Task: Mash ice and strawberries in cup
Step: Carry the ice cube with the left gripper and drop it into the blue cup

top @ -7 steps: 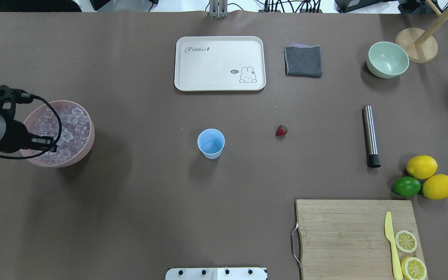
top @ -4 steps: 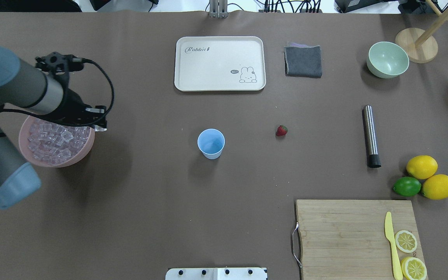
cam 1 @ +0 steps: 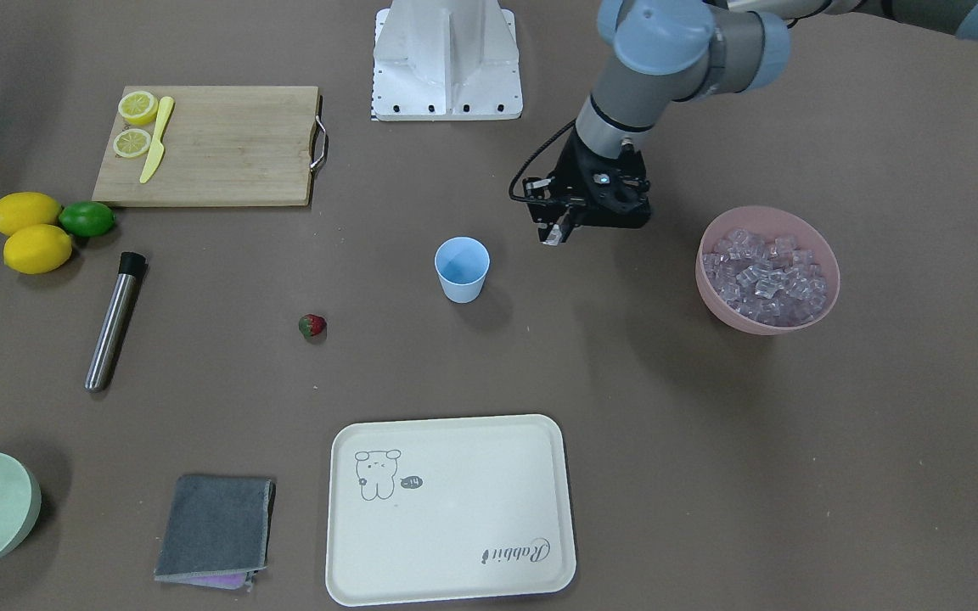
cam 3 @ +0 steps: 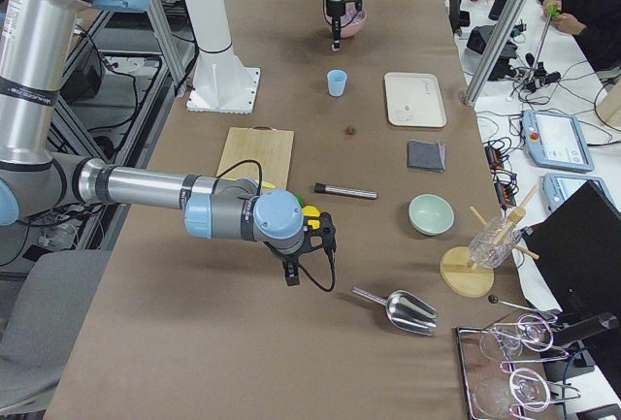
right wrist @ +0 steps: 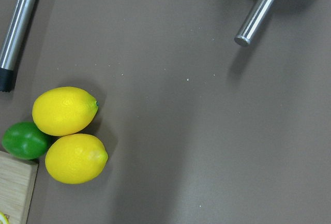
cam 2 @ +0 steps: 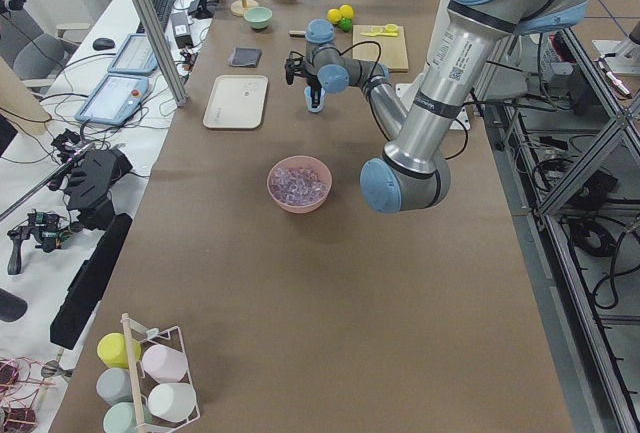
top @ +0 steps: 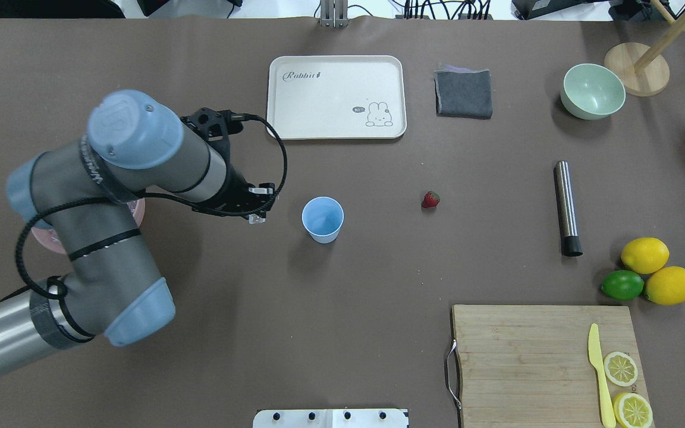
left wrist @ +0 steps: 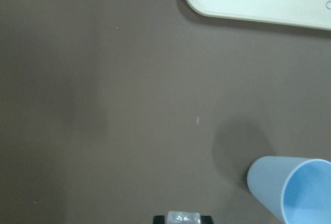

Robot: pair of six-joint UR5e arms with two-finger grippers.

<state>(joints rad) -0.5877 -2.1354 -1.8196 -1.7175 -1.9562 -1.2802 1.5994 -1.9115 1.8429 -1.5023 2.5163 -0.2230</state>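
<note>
Next, my left gripper lets go of the clear ice cube onto the inside bottom of the light blue cup [cam 1: 465, 276] [left wrist: 311, 192].
The light blue cup [top: 322, 219] stands upright at the table's middle and looks empty; it also shows in the front view [cam 1: 462, 269] and the left wrist view [left wrist: 292, 190]. My left gripper [top: 256, 217] hangs just left of the cup, apart from it, shut on one clear ice cube [left wrist: 183, 217]. More ice [cam 1: 762, 276] fills the pink bowl [cam 1: 744, 321]. The strawberry [top: 430, 200] lies on the table right of the cup. My right gripper [cam 3: 291, 274] shows only in the exterior right view, near the lemons; I cannot tell if it is open or shut.
A cream tray [top: 336, 97], grey cloth [top: 464, 93] and pale green bowl [top: 593, 90] lie at the far side. A steel muddler [top: 567, 207], two lemons [top: 644, 255], a lime [top: 622, 285] and a cutting board [top: 527, 356] are at the right. A metal scoop [cam 3: 398, 308] lies beyond.
My left gripper has lifted out of the pink bowl with an ice cube and swung right, ending just beside the cup. Nothing else has moved.
</note>
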